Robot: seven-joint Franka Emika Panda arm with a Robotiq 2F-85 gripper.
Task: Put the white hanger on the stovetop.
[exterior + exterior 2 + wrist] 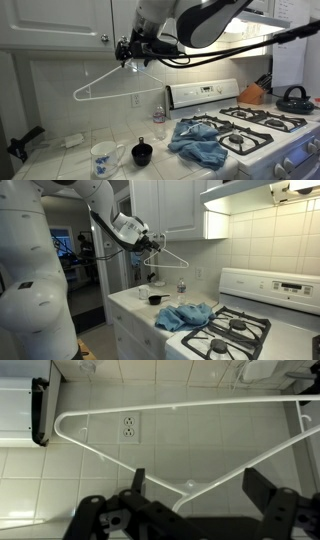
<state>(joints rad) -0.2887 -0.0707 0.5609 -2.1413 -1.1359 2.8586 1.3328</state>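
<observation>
Next, the gripper closes on the neck (129, 62) (181, 502) of the white hanger, where the hanger's hook rises from its sloping sides.
The white hanger (100, 81) hangs in the air in front of the tiled wall, below the upper cabinets and left of the stovetop (250, 125). It also shows in an exterior view (172, 257) and fills the wrist view (180, 406). My gripper (128, 50) is at the hanger's hook, also seen in an exterior view (150, 242). In the wrist view the fingers (200, 485) stand wide apart with the hanger's neck running between them. The top of the hook is hidden behind the gripper. The stovetop (235, 330) has black grates.
A crumpled blue cloth (198, 140) lies across the counter edge and the stove's left grate. A flowered white mug (105, 157), a black cup (142, 153) and a small bottle (158, 118) stand on the counter. A black kettle (293, 98) sits on the counter right of the stove. A wall outlet (128, 428) is behind the hanger.
</observation>
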